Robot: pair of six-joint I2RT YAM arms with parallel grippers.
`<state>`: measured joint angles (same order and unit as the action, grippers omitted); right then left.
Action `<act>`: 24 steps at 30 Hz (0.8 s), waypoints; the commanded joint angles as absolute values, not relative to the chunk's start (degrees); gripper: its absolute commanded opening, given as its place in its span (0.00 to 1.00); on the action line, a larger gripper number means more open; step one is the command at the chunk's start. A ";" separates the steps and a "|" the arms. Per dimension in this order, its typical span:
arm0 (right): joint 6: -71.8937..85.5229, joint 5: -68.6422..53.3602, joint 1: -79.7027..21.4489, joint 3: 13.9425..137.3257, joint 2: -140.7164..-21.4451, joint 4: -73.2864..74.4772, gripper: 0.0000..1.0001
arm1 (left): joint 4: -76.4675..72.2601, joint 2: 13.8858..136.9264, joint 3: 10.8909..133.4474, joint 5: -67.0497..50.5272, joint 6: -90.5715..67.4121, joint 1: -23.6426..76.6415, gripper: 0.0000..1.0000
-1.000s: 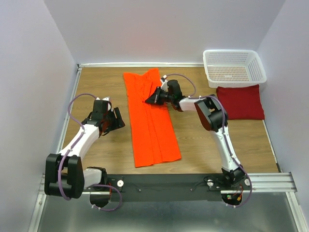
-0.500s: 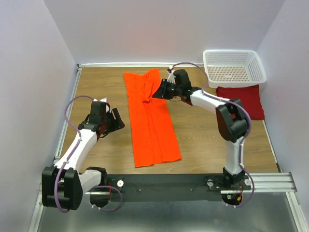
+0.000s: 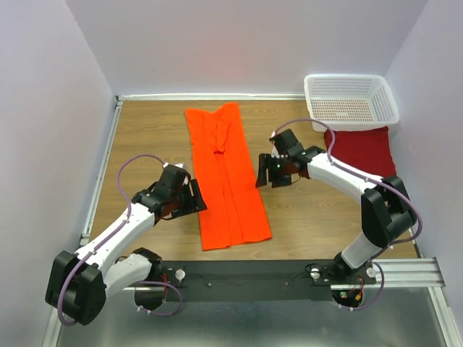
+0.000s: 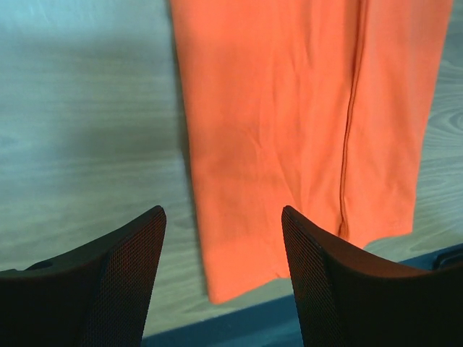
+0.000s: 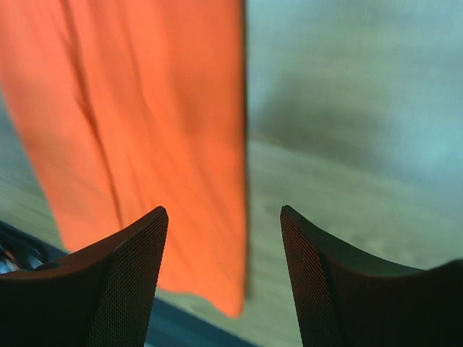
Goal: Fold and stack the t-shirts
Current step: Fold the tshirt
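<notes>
The near corner (image 3: 205,246) (image 4: 215,295) of the orange t-shirt, on the side farther from the dark red t-shirt, will be gripped by my left gripper.
The bright orange t-shirt (image 3: 226,181) lies flat as a long narrow strip running from the far middle of the table to its near edge. The dark red t-shirt (image 3: 362,152) rests as a folded rectangle at the right. My left gripper (image 3: 195,204) is open just left of the orange strip's lower left edge; its wrist view shows the orange shirt's (image 4: 289,108) near corner ahead of the open left gripper (image 4: 221,213). My right gripper (image 3: 262,172) is open beside the strip's right edge, and the orange cloth (image 5: 145,108) in its wrist view lies ahead of the empty right gripper (image 5: 223,211).
A white mesh basket (image 3: 351,101) stands at the far right corner, just behind the dark red shirt. White walls enclose the wooden table (image 3: 145,137) on three sides. A black rail (image 3: 253,271) with the arm bases runs along the near edge.
My right gripper opened, let go of the orange shirt's folded-in part at the strip's middle and moved right and nearer, to the strip's right edge. My left arm swung nearer and right, up to the strip's left edge.
</notes>
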<state>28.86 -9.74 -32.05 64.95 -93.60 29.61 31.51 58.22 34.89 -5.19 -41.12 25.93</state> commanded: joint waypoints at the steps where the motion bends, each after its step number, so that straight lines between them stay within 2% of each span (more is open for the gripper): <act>1: 28.38 -7.91 -35.32 59.70 -89.75 41.56 0.72 | 36.55 57.74 34.28 -2.11 -50.86 30.65 0.73; 5: 31.62 -6.60 -38.49 54.24 -85.26 42.54 0.71 | 37.62 58.97 32.70 -1.23 -55.71 35.93 0.72; 7: 32.17 -6.68 -38.67 51.43 -83.68 42.28 0.67 | 38.31 60.37 32.78 -1.23 -57.30 37.52 0.71; 15: 33.48 -10.80 -39.99 47.03 -80.43 40.18 0.64 | 41.83 64.07 33.92 -0.62 -63.80 43.50 0.67; 24: 34.89 -13.01 -43.50 46.93 -84.55 35.78 0.64 | 44.38 66.18 36.04 0.88 -64.77 44.38 0.66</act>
